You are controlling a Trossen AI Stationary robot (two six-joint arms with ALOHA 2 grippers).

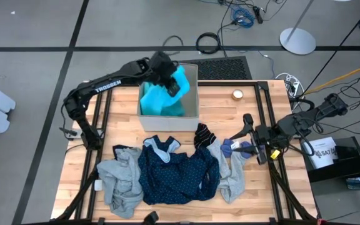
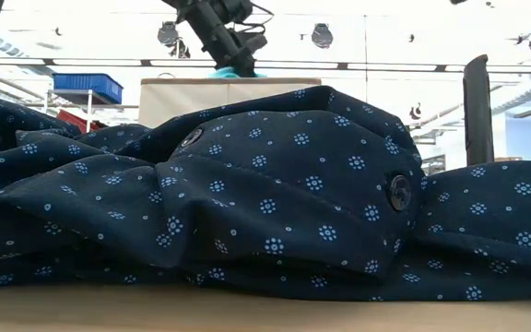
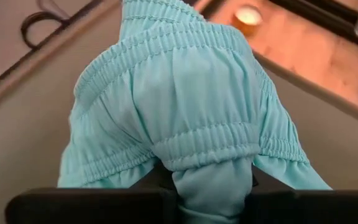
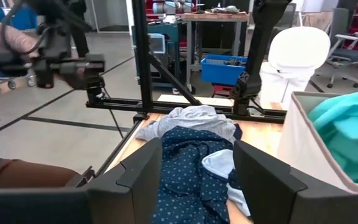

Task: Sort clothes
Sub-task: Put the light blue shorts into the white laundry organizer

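The right gripper should next move to the navy dotted garment's edge (image 1: 207, 154) next to the striped black sock and close there.
My left gripper (image 1: 167, 75) is over the beige box (image 1: 167, 123) at the table's far edge, shut on the turquoise garment (image 1: 161, 97), which spills into the box. The navy dotted garment (image 1: 177, 172) lies spread on the table's near middle. One grey garment (image 1: 120, 178) is at its left and another (image 1: 233, 175) at its right. A striped black sock (image 1: 203, 135) and small blue pieces (image 1: 236, 148) lie beside them. My right gripper (image 1: 250, 139) hovers open at the right, above the blue pieces, with nothing between its fingers (image 4: 148, 174). My left gripper pinches a bunched fold of the turquoise garment by its gathered elastic band (image 3: 207, 155) between its two fingers. It comes slanting down from the table's left. The fabric billows out past the fingers, and its lower part (image 1: 155, 105) rests inside the box.
A small roll of tape (image 1: 237, 94) lies at the far right of the table. Black frame rails (image 1: 264, 106) run along the table's sides. Off the table's near side a person's hand (image 4: 8, 37) shows. Bare wood lies along the near right edge.
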